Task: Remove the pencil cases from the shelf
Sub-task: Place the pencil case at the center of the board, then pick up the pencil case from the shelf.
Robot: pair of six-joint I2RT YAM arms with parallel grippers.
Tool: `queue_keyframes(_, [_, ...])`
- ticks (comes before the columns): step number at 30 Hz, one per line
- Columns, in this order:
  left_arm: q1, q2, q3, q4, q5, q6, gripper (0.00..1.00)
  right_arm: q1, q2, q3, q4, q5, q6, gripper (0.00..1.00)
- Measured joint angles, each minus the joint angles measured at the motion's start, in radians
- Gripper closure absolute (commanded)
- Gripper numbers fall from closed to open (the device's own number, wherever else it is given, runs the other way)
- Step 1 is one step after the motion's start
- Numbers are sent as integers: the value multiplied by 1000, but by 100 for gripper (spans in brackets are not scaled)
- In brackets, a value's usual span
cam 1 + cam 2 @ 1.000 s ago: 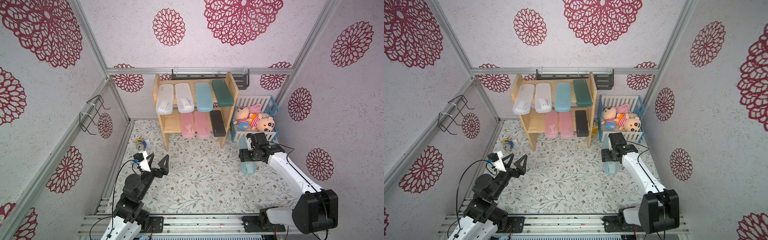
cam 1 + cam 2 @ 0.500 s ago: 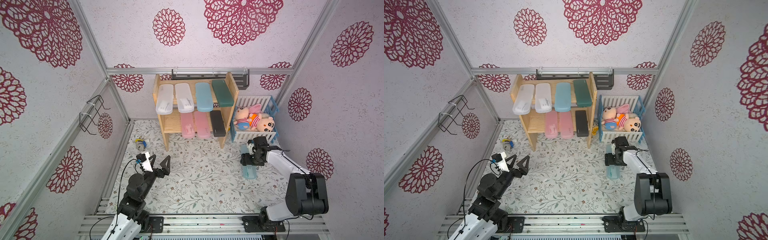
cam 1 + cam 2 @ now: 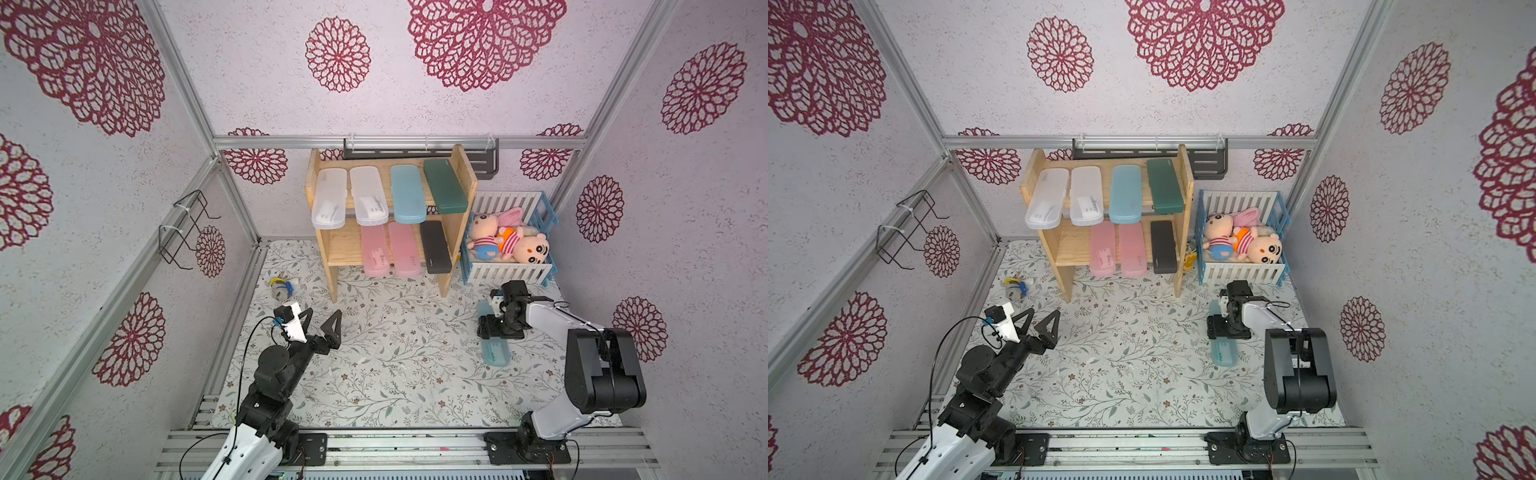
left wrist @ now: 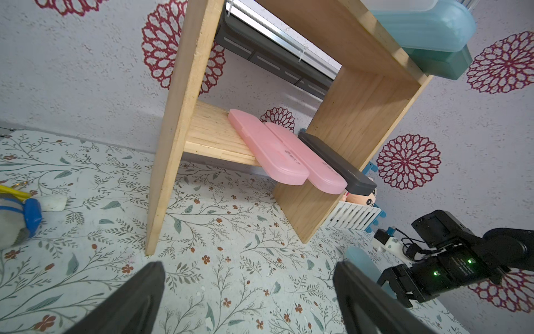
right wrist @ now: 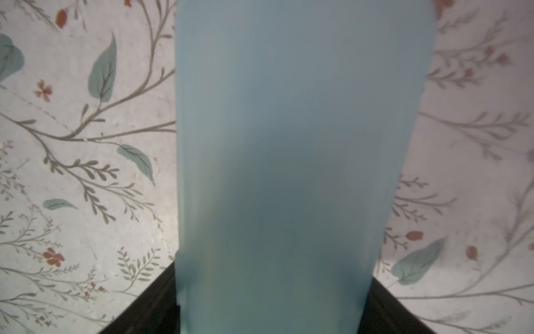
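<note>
The pink pencil case on the lower level that is farther from the black pencil case is next for my left gripper, which should close on the front end (image 3: 376, 269) (image 4: 286, 169) of that case.
The light wooden shelf (image 3: 340, 245) holds pencil cases on two tiers. On top lie two frosted white ones (image 3: 329, 198) (image 3: 368, 195), a light blue one (image 3: 408, 193) and a dark green one (image 3: 444, 186). Below lie two pink ones (image 3: 375, 249) (image 3: 403, 249) and a black one (image 3: 434, 246). Another light blue case (image 3: 495, 352) lies on the floral mat at the right. My right gripper (image 3: 493, 331) straddles its middle, a black finger (image 5: 150, 300) at each long edge; whether they press it I cannot tell. My left gripper (image 3: 324, 312) hangs open over the mat, left of centre.
A white-and-blue slatted crate (image 3: 509, 272) with plush toys stands right of the shelf, just behind my right gripper. A small toy (image 3: 281, 289) lies on the mat by the left wall. A dark rack (image 3: 482, 160) hangs behind the shelf, and a wire rack (image 3: 187, 232) on the left wall.
My right arm has folded back and brought the light blue case down onto the mat, a little nearer the front. The left arm has barely moved.
</note>
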State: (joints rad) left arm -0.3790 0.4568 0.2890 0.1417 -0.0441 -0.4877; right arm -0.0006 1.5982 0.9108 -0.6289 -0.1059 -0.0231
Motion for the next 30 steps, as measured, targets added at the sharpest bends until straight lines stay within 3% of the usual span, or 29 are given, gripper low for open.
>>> queue_keyframes(3, [0,16,0,3,0,-6,3,0,1,0,5,2,-1,1])
queue_keyframes(11, [0,68,4,8,0,-45,3,-1,-6,2,24,2,-1,1])
queue_keyframes(15, [0,139,36,41,14,-97,3,12,-91,4,36,4,20,1])
queue_keyframes(22, [-1,422,136,234,135,-322,3,52,-391,34,145,-1,177,1])
queue_keyframes(30, [-2,725,306,384,222,-567,3,146,-562,-43,267,-21,325,1])
